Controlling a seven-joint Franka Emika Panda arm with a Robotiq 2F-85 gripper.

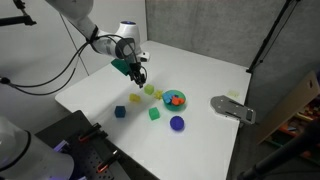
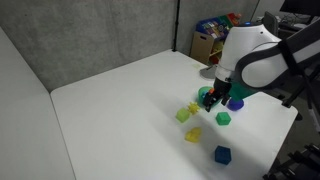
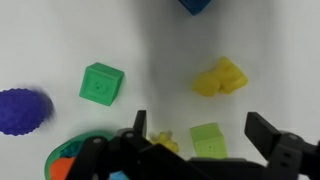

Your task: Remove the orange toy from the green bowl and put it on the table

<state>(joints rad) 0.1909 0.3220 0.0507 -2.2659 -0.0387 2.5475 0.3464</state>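
The body of the orange toy point(image 1: 178, 101) point(image 3: 60, 168) is beside the light blue toy, and my gripper will go to the green bowl next and close on that body.
The green bowl point(image 1: 174, 98) sits on the white table point(image 1: 200, 70) with the orange toy point(image 1: 175, 100) inside it. In the wrist view the bowl's rim point(image 3: 60, 152) and a bit of the orange toy point(image 3: 62, 170) show at the bottom left corner. My gripper point(image 1: 139, 76) hangs open and empty above the table, left of the bowl, over the yellow-green pieces. In the wrist view its fingers point(image 3: 205, 130) straddle a yellow-green block point(image 3: 208, 139). In an exterior view the gripper point(image 2: 215, 98) partly hides the bowl point(image 2: 206, 97).
A purple ball point(image 1: 177, 123) lies near the bowl. A green cube point(image 1: 155, 114), a blue cube point(image 1: 120, 112) and yellow pieces point(image 1: 135, 99) are scattered on the table. A grey device point(image 1: 233, 107) lies at the table's edge. A black stand point(image 1: 275, 35) rises at the side.
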